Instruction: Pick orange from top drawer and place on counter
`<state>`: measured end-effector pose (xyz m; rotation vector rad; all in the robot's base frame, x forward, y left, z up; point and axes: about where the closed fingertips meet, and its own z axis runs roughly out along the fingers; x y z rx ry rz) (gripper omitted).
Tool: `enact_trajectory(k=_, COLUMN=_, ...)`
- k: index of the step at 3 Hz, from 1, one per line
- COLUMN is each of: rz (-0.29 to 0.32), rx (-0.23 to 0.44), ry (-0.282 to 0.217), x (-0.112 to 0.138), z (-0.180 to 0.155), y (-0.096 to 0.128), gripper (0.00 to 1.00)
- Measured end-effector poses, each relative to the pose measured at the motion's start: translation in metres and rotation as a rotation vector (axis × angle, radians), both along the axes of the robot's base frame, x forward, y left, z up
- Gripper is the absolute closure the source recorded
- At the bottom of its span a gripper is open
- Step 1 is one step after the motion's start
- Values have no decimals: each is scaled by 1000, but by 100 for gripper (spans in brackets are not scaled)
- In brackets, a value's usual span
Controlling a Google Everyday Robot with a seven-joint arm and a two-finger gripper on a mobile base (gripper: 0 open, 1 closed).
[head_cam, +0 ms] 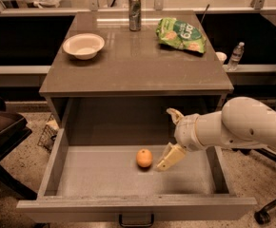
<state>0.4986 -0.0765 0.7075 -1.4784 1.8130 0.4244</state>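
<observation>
I should next move my gripper over to the orange in the open top drawer and close it around the orange's middle (144, 157).
The orange (144, 158) lies on the grey floor of the open top drawer (104, 175), near its middle. My gripper (172, 136) is inside the drawer, just right of the orange, open and empty. One finger (171, 156) points down close beside the orange without touching it; the other finger (174, 114) sits higher toward the drawer's back. The white arm reaches in from the right. The counter (138, 65) lies above the drawer.
On the counter stand a white bowl (83, 45) at the left, a metal can (134, 13) at the back and a green chip bag (181, 34) at the right. A water bottle (235, 56) stands beyond the counter's right side. The drawer handle (136, 220) shows at the bottom.
</observation>
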Motion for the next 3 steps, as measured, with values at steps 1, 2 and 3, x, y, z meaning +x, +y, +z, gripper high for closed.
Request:
enact_trajectory(k=1, rz=17, rx=-21, ry=29, x=7, z=-20, y=11, gripper=0)
enact_trajectory(k=2, rz=37, rx=-35, ry=58, x=9, z=-38, y=18, gripper=0)
enact_trajectory(k=3, rz=48, rx=-42, ry=77, x=9, z=-49, y=22, gripper=0)
